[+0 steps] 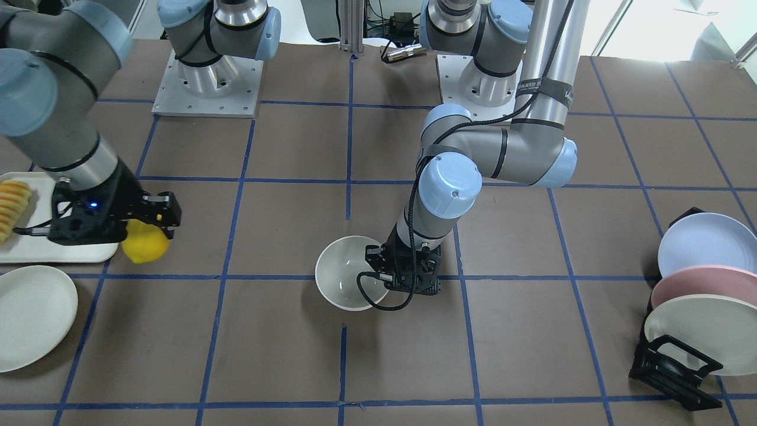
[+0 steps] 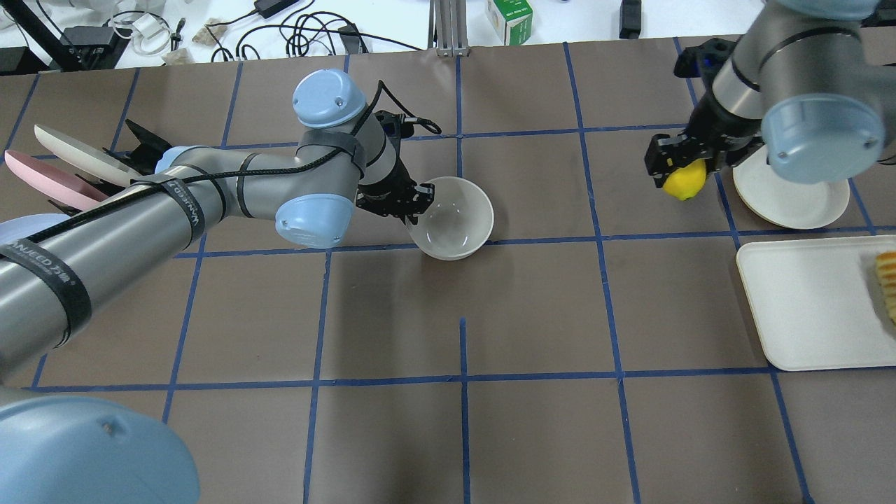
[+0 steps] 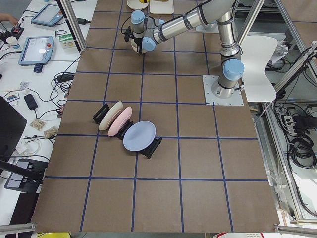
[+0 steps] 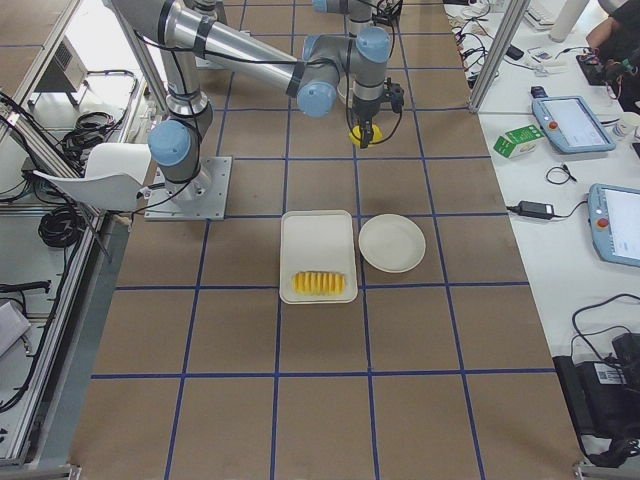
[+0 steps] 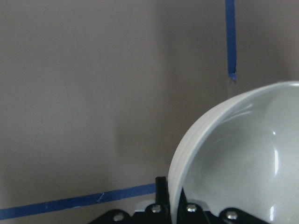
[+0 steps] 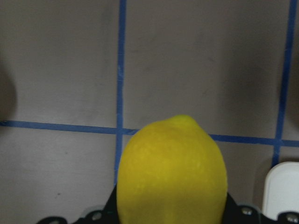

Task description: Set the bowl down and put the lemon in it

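My right gripper needs to release the yellow lemon on the middle of the off-white bowl's inside bottom [image 1: 356, 280].
The off-white bowl [image 2: 455, 220] is open side up near the middle of the table, and it also shows in the front view [image 1: 346, 273] and the left wrist view [image 5: 243, 154]. My left gripper [image 2: 414, 208] is shut on the bowl's rim, one finger inside and one outside. I cannot tell whether the bowl rests on the table. My right gripper [image 2: 682, 175] is shut on the yellow lemon [image 2: 684, 180] and holds it above the table, far to the bowl's right. The lemon fills the right wrist view [image 6: 172, 172] and shows in the front view [image 1: 145, 244].
A flat white plate [image 2: 791, 199] lies just beyond the lemon. A white tray [image 2: 812, 308] holds ridged sliced food [image 2: 887, 283] at its right edge. A black rack with white, pink and pale blue plates [image 2: 63, 171] stands at the far left.
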{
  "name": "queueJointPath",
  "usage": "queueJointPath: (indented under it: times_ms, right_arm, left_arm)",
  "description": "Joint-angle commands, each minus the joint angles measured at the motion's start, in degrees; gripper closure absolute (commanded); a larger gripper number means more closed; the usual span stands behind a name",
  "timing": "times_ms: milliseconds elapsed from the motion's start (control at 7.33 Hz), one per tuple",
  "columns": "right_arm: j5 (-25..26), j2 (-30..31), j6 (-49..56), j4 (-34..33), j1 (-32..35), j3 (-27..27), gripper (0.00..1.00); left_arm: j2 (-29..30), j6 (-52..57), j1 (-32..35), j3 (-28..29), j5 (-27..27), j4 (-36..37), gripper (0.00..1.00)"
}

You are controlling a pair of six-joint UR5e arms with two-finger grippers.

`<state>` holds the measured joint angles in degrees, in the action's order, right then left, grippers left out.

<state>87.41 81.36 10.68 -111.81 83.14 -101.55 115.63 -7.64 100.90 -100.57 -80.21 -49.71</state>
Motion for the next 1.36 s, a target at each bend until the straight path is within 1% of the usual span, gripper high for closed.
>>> queueJointPath:
  times_ms: [0, 136, 273, 409, 545, 682, 818, 955, 1091, 1227]
  right_arm:
    - [-0.2, -0.8, -7.2, -0.4, 6.5, 0.1, 0.79]
    - [-0.7, -0.9, -10.2, -0.3, 7.4, 0.1, 0.79]
    - [-0.7, -0.9, -12.8, -0.7, 9.1, 0.1, 0.79]
    - [-0.7, -1.6, -16.5, -0.9, 11.8, 0.2, 0.79]
    - [-0.8, -4.2, -21.0, -5.1, 15.1, 1.1, 0.79]
    - [-0.6, -6.7, -26.6, -5.8, 19.6, 3.5, 0.79]
    - [-0.7, -9.9, -31.7, -6.1, 24.4, 6.8, 0.79]
    - [0.5, -13.0, -34.6, -7.2, 28.9, 9.8, 0.79]
    - [0.2, -14.8, -34.9, -7.2, 29.7, 10.8, 0.78]
    - [0.6, -16.9, -34.0, -7.6, 30.1, 10.8, 0.77]
  left_arm:
    - [-2.0, -0.7, -0.6, 0.8, -0.3, -1.1, 0.00]
    - [-5.1, 0.9, -1.7, 2.1, -1.2, -5.5, 0.00]
    - [-8.8, 5.8, -3.9, 4.2, -4.2, -12.4, 0.00]
    - [-12.4, 14.2, -6.1, 4.7, -7.2, -18.7, 0.00]
    - [-15.3, 17.5, -8.2, 4.8, -8.0, -22.7, 0.00]
    - [-18.0, 20.9, -9.7, 4.3, -7.9, -23.1, 0.00]
    - [-20.9, 21.9, -10.8, 4.2, -8.1, -24.6, 0.00]
    - [-22.8, 21.9, -11.9, 4.2, -10.1, -25.7, 0.00]
    - [-24.5, 22.0, -13.1, 4.5, -11.8, -28.6, 0.00]
    - [-24.7, 21.3, -13.4, 4.8, -11.1, -29.3, 0.00]
